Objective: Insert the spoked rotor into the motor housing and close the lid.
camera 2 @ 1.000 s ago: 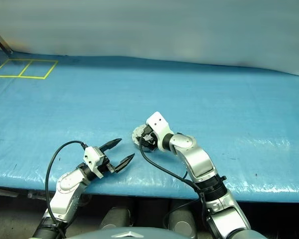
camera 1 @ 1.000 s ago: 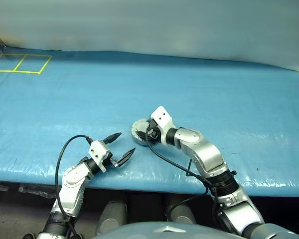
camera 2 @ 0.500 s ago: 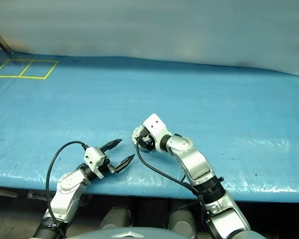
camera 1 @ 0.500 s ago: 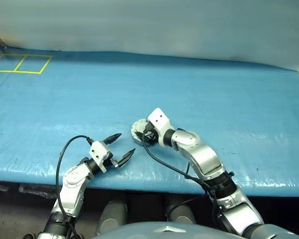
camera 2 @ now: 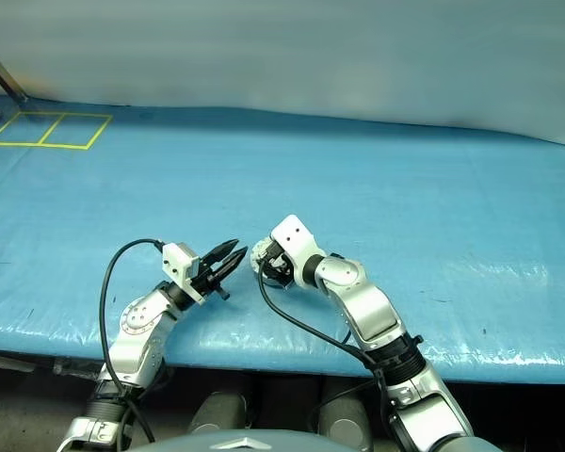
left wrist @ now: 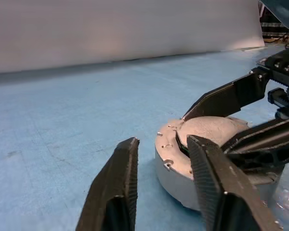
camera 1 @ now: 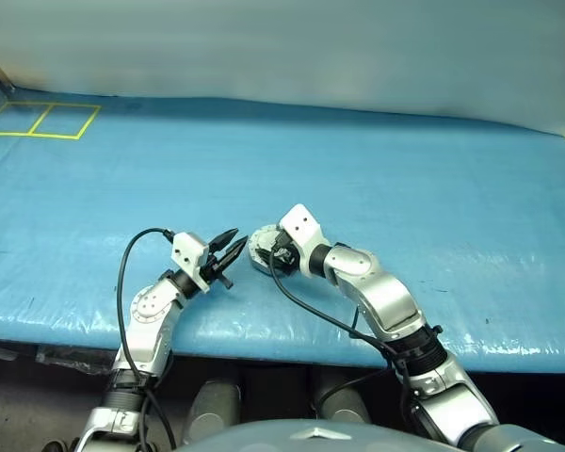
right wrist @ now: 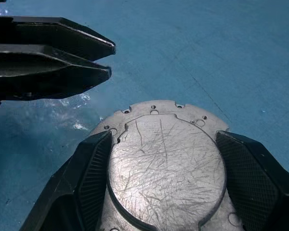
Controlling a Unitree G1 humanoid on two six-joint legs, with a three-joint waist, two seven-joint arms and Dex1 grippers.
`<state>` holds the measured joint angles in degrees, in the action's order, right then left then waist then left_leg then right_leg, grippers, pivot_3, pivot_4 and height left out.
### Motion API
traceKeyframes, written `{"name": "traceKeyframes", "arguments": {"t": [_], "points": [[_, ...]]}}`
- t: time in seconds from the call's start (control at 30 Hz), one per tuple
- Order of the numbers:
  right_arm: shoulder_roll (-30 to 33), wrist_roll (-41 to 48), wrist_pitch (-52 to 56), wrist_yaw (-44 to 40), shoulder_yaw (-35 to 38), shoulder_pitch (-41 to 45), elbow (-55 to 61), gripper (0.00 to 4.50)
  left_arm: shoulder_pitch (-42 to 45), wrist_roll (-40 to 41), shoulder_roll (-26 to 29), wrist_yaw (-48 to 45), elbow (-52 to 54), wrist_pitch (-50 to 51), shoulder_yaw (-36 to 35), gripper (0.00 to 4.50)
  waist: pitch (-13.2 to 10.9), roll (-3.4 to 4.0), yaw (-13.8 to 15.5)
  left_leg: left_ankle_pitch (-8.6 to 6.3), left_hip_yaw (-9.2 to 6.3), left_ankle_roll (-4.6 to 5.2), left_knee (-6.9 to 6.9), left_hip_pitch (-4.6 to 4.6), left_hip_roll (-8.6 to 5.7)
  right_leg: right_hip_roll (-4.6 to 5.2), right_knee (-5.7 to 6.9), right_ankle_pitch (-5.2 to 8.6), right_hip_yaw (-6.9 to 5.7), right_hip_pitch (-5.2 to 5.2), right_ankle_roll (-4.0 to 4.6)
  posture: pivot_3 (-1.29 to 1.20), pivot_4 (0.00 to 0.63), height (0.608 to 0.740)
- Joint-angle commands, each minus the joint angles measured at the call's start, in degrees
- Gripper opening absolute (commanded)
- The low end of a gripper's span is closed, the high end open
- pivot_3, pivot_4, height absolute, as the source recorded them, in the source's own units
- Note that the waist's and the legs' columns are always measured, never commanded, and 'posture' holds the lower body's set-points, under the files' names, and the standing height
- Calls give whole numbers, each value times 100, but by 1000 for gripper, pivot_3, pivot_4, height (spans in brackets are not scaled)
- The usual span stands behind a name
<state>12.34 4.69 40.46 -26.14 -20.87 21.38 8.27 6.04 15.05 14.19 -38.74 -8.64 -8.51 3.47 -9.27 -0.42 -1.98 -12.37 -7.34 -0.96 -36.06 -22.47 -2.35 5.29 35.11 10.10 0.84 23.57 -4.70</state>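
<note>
The robot's right gripper straddles just the raised cap from above, so it should open, come in low and pinch the motor housing's side edge (left wrist: 269, 190), with one finger above and one below.
The motor housing (right wrist: 166, 183) is a round silver-grey metal casing lying on the blue table with a flat, scratched face up. My right gripper (right wrist: 164, 139) straddles it, one black finger (right wrist: 86, 178) on each side of the raised centre cap. My left gripper (camera 1: 235, 242) hovers just left of the housing (camera 1: 260, 250), pointing at it. Its fingers are drawn almost together with a narrow gap and nothing between them. The spoked rotor is out of view. I cannot tell the lid apart from the casing.
A blue tarp (camera 1: 405, 179) covers the table, and its front edge (camera 1: 292, 344) runs close below both arms. Yellow tape squares (camera 1: 38, 120) mark the far left corner. A pale wall (camera 1: 282, 47) stands behind the table.
My left gripper has gone from wide open to nearly closed and has moved forward and up, toward the housing. The right gripper has stayed on the housing.
</note>
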Motion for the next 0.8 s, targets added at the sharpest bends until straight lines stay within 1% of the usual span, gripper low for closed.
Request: {"name": "traceKeyframes", "arguments": {"t": [0.03,0.07,0.2,0.3,0.57,0.8], "points": [[28,-91,96,150,124,-111,-108,3564,208,-182,-127,78,-106,132,172,136,1,0,-1,0,0,0,0,0,-1,0,-1,0,0,-1,0,0,150,740],[26,-90,101,161,134,-124,-94,3564,244,-236,-137,98,-131,175,201,60,2,0,-2,0,0,0,0,0,-1,0,-1,-1,0,0,-1,0,150,740],[16,-84,108,194,159,-155,-66,3564,301,-464,-91,201,-199,415,317,60,2,0,1,0,-2,0,0,0,-1,-1,-1,-1,0,1,-2,0,150,740],[11,-77,108,216,178,-175,-52,3564,259,-797,22,344,-209,564,439,60,13,3,26,0,-4,0,0,0,-1,0,-1,-1,-1,-3,-2,0,150,740],[2,-55,105,217,182,-178,-53,3564,9,-708,103,267,64,767,488,60,25,7,51,0,-6,0,-1,2,-2,0,-1,0,-1,-5,0,0,150,740],[19,137,57,8,294,-153,30,3564,-17,-450,-47,209,194,787,452,60,27,6,70,0,-6,0,-1,1,-2,1,-2,0,-1,-5,0,0,150,740]]}}
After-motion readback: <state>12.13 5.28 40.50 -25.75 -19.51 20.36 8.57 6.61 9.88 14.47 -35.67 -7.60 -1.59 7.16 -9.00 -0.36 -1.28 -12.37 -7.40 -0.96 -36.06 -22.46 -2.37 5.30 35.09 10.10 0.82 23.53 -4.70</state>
